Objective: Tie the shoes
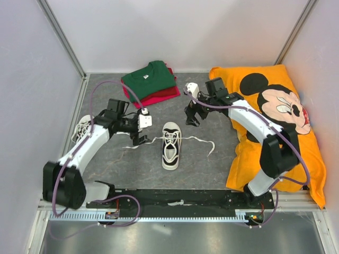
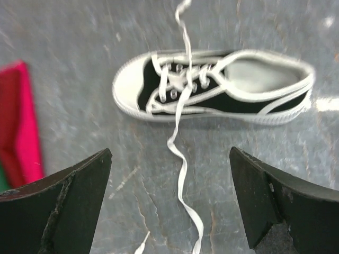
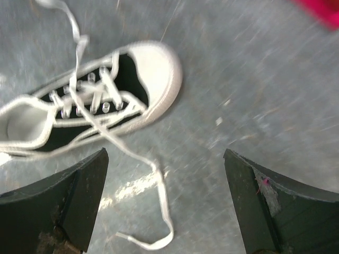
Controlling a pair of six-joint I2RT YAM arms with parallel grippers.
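My left gripper should close on the lace beside it, just off the middle sneaker's side (image 1: pixel 158 138) (image 2: pixel 173 146), at a spot far away from the loose end of that lace.
One black sneaker (image 1: pixel 170 146) with white trim lies in the middle of the mat, toe pointing away, its laces (image 1: pixel 198 140) untied and spread to both sides. The second sneaker (image 1: pixel 80 128) lies at the left, partly hidden behind my left arm. My left gripper (image 1: pixel 139 139) is open, just left of the middle sneaker. In the left wrist view the sneaker (image 2: pixel 212 87) lies ahead and its lace (image 2: pixel 183 174) runs between the open fingers (image 2: pixel 58 206). My right gripper (image 1: pixel 191 118) is open, beyond and to the right of the toe. Its wrist view shows the sneaker (image 3: pixel 90 100) and a lace end (image 3: pixel 159 201) on the mat.
A folded green shirt (image 1: pixel 149 78) lies on a red shirt (image 1: pixel 161 96) at the back. A large orange Mickey Mouse cloth (image 1: pixel 275 116) covers the right side under my right arm. White walls close in the left, back and right.
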